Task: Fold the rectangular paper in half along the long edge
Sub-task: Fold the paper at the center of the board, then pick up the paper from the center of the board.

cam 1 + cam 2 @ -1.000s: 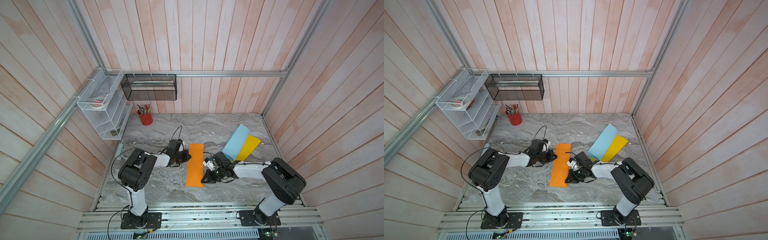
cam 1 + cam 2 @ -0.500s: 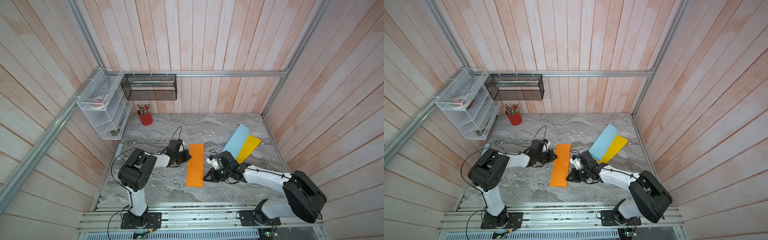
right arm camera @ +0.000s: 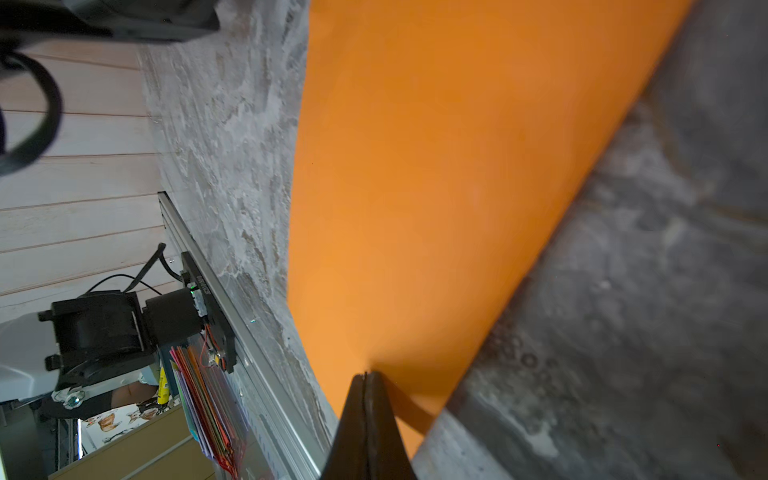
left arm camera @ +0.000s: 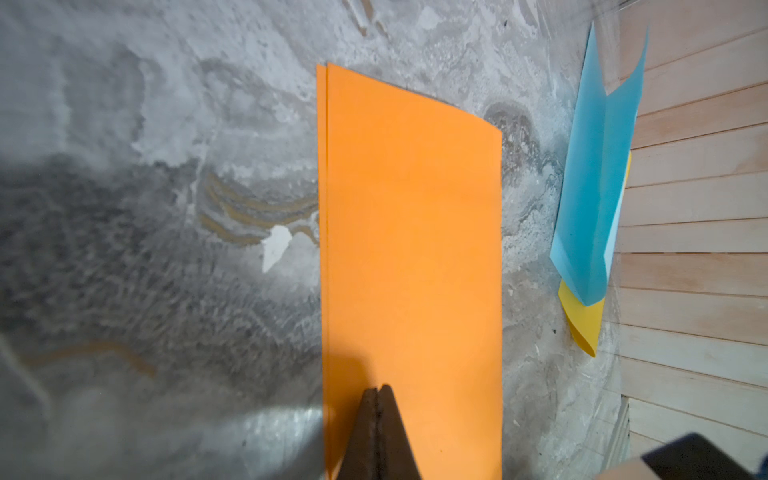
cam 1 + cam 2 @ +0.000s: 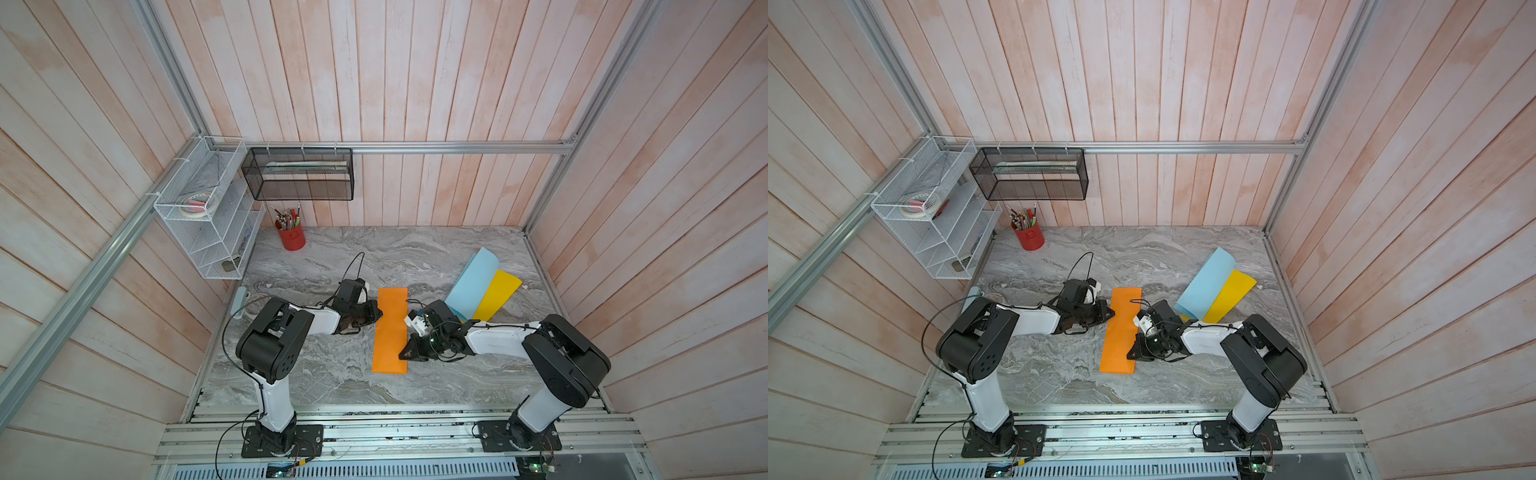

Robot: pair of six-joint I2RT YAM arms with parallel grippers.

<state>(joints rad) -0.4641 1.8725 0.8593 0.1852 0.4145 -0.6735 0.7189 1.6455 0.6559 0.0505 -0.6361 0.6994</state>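
Observation:
The right gripper's shut fingers only press on top of the orange paper, so it should open and pinch the folded edge [image 5: 406, 369] while the left gripper stays.
The orange paper [image 5: 390, 330] [image 5: 1121, 330] lies flat on the marble table as a long narrow folded strip. In the left wrist view the paper [image 4: 411, 249] shows two layers along one long edge. My left gripper [image 5: 379, 312] [image 5: 1112, 312] is shut, its tip resting on the strip's left edge near the far end [image 4: 379, 388]. My right gripper [image 5: 404, 356] [image 5: 1129, 356] is also shut. Its tip touches the paper [image 3: 415, 187] at the right edge near the front end [image 3: 365, 374]. Neither gripper holds anything.
A light blue sheet [image 5: 473, 286] overlaps a yellow sheet [image 5: 496, 299] at the right, close to my right forearm. At the back left are a red pencil cup [image 5: 291, 239], a white wire rack [image 5: 208, 220] and a black mesh basket [image 5: 299, 174].
My right arm's elbow swung out to the right and came back. Its tip stayed at the paper's right edge, shifting slightly. The left arm and the paper have not moved.

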